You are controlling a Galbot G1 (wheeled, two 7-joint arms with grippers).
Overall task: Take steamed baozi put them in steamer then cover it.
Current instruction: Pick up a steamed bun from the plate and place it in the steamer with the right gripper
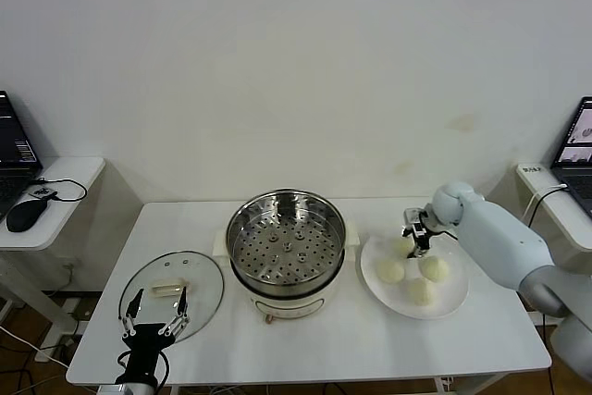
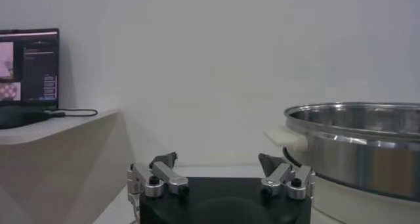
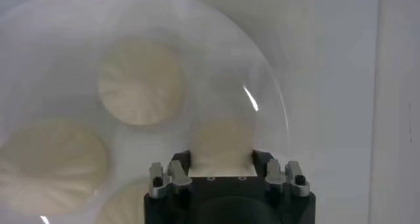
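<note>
The robot's right gripper will release the baozi on the far part of the steamer's perforated tray [image 1: 289, 216], close to the back rim.
Several off-white baozi lie on a white plate [image 1: 453, 307] right of the steamer. My right gripper [image 1: 416, 236] is down over the plate's far side, its fingers pressed against both sides of one baozi [image 3: 222, 136]. Three other baozi [image 3: 140, 82] [image 3: 56, 163] [image 3: 125, 202] rest free on the plate [image 3: 262, 74]. The steamer [image 1: 287, 247] stands uncovered at the table's middle, its perforated tray bare. The cover [image 1: 172, 289], clear glass with a cream handle, lies flat on the table to the left. My left gripper [image 1: 154, 312] hovers open by the cover's near edge, holding nothing.
A side table with a laptop and mouse [image 1: 23, 215] stands at the far left, and another laptop [image 1: 578, 150] sits at the far right. In the left wrist view the steamer [image 2: 357, 140] rises to one side of the open left gripper [image 2: 220, 161].
</note>
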